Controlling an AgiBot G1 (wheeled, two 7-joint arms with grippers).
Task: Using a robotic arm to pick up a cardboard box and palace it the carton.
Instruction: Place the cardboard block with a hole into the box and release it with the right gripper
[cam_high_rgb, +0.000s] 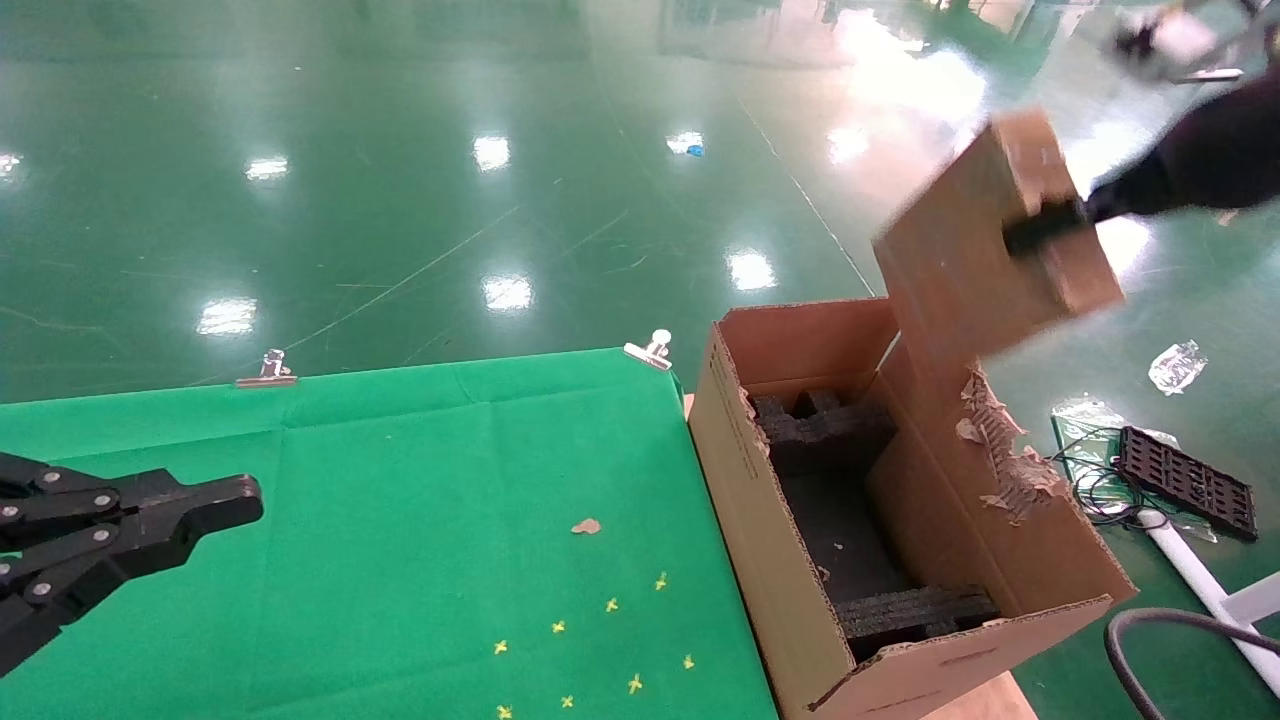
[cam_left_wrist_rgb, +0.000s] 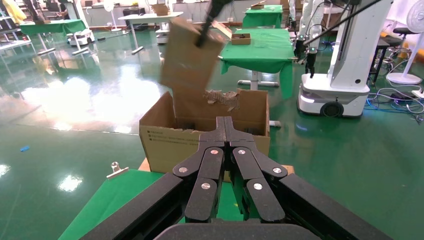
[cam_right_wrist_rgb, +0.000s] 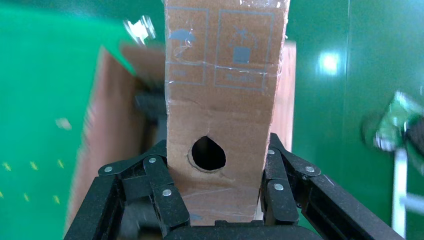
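My right gripper is going to let go of the cardboard box between the black foam blocks, against the carton's torn side (cam_high_rgb: 902, 516).
The cardboard box (cam_high_rgb: 975, 260), a slim brown taped slab, hangs tilted in the air above the far right side of the carton (cam_high_rgb: 750, 510). My right gripper (cam_high_rgb: 1045, 228) is shut on its narrow end. In the right wrist view the box (cam_right_wrist_rgb: 225, 95) fills the space between the fingers (cam_right_wrist_rgb: 165, 192) of the right gripper (cam_right_wrist_rgb: 215, 147), round hole facing the camera. The carton stands open beside the table, with ragged flaps and black foam blocks (cam_high_rgb: 830, 430) inside. My left gripper (cam_high_rgb: 240, 500) is shut and empty over the table's left side; its wrist view shows its tips (cam_left_wrist_rgb: 224, 122) pointing at the carton (cam_left_wrist_rgb: 165, 145).
A green cloth covers the table (cam_high_rgb: 400, 470), held by metal clips (cam_high_rgb: 265, 370) (cam_high_rgb: 650, 348), with a cardboard scrap (cam_high_rgb: 586, 526) and yellow marks on it. On the floor to the right lie a black grid tray (cam_high_rgb: 1185, 480), cables and plastic wrap (cam_high_rgb: 1175, 365). Another robot (cam_left_wrist_rgb: 345, 60) stands farther off.
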